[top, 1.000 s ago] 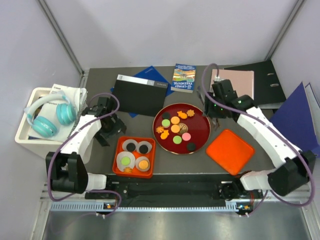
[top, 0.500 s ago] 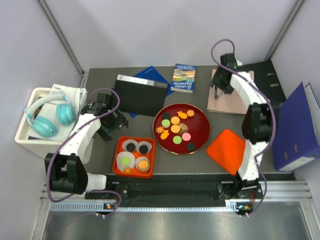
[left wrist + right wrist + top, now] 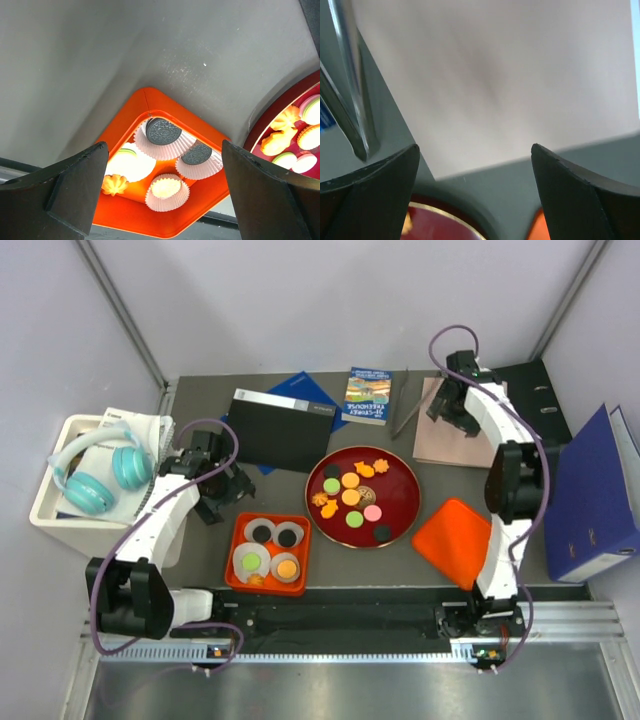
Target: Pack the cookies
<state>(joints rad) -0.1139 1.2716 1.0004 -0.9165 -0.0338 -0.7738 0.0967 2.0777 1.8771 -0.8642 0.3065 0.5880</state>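
Observation:
I should move my right gripper to the orange lid next and close it on the lid's edge [image 3: 434,519] facing the dark red plate.
Several cookies [image 3: 351,497] in black, green, orange and pink lie on a dark red round plate [image 3: 402,492]. The orange box [image 3: 232,540] to its left holds white paper cups with two black cookies [image 3: 163,131], a green one and an orange one; an orange flower cookie [image 3: 115,184] lies loose in it. My left gripper [image 3: 222,498] hovers open just up-left of the box, its jaws [image 3: 164,145] empty. Open and empty too, my right gripper [image 3: 452,420] hangs over a pink notebook [image 3: 470,445] at the back [image 3: 474,147]. Metal tongs [image 3: 405,415] lie beside that notebook [image 3: 350,100].
The box's orange lid [image 3: 458,543] lies right of the plate. A black binder [image 3: 280,427], a blue book and a booklet [image 3: 367,395] sit behind the plate. A white bin with teal headphones [image 3: 90,475] stands far left; a blue folder [image 3: 590,495] stands far right.
My right arm swung from the plate's right edge to the back over the pink notebook and its jaws opened. The tongs now lie on the table. The left gripper barely moved.

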